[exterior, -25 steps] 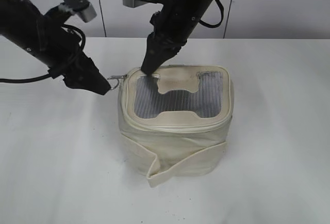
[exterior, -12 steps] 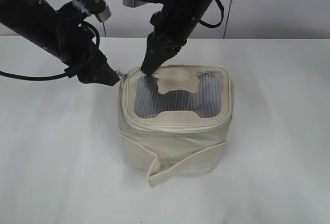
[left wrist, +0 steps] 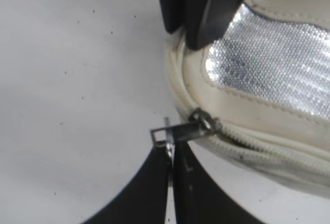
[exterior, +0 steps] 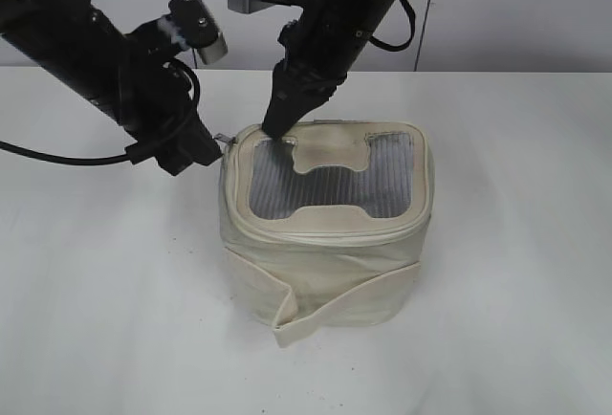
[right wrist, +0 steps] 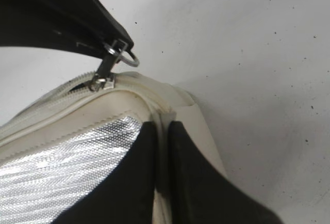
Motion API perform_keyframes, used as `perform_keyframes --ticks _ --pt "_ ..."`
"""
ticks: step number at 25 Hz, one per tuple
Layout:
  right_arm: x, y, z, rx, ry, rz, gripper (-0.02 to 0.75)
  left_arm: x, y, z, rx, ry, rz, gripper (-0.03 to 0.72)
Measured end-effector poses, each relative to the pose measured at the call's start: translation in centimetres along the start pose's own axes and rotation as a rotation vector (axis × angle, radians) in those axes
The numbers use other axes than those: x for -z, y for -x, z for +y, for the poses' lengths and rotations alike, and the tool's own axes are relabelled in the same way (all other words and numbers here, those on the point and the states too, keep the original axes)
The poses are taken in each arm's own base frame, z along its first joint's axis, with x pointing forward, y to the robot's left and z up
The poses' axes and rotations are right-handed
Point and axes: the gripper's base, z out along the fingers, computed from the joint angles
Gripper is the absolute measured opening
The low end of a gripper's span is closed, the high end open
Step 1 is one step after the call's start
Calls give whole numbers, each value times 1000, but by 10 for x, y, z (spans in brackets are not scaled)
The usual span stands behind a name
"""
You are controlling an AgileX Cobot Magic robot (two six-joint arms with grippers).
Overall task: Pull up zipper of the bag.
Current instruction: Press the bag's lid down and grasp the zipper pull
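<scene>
The metal pull, now at the bag's left corner, will be let go by my left gripper only once it's on the bag's front side (exterior: 341,267), just below the grey mesh top.
The cream bag (exterior: 325,243) stands in the middle of the white table, its grey mesh top facing up. The zipper (exterior: 226,138) sits at the bag's back left corner. My left gripper (exterior: 212,152) is shut on the zipper's metal pull; in the left wrist view the jaws (left wrist: 170,152) pinch the ring just off the slider (left wrist: 201,123), next to the bag (left wrist: 268,115). My right gripper (exterior: 273,128) is shut on the bag's top rim at that same corner; in the right wrist view its jaws (right wrist: 164,128) straddle the rim seam of the bag (right wrist: 67,126), near the zipper (right wrist: 105,74).
The white table (exterior: 105,291) extends around the bag on all sides. A loose cream band (exterior: 316,305) wraps the bag's lower body. A pale panelled wall (exterior: 535,23) stands behind the table.
My left arm has swung right and turned, and its gripper has closed on the pull at the bag's back left corner. The right arm and the bag have stayed put.
</scene>
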Motion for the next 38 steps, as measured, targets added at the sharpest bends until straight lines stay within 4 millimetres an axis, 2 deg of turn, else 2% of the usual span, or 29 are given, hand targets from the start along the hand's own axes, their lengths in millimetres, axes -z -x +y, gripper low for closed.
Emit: perform_keyframes --ticks 19,28,32,38 --pt "0 0 0 -52 -5 3 41 7 -12 -20 218 -217 169 -3" --pt "0 0 0 -75 -15 14 40 29 -10 -31 288 -257 190 -3" --pt "0 0 0 -81 -14 13 40 25 -19 -44 333 -285 224 -3" --pt "0 -1 0 -91 -15 14 38 22 -17 -86 372 -287 241 -3"
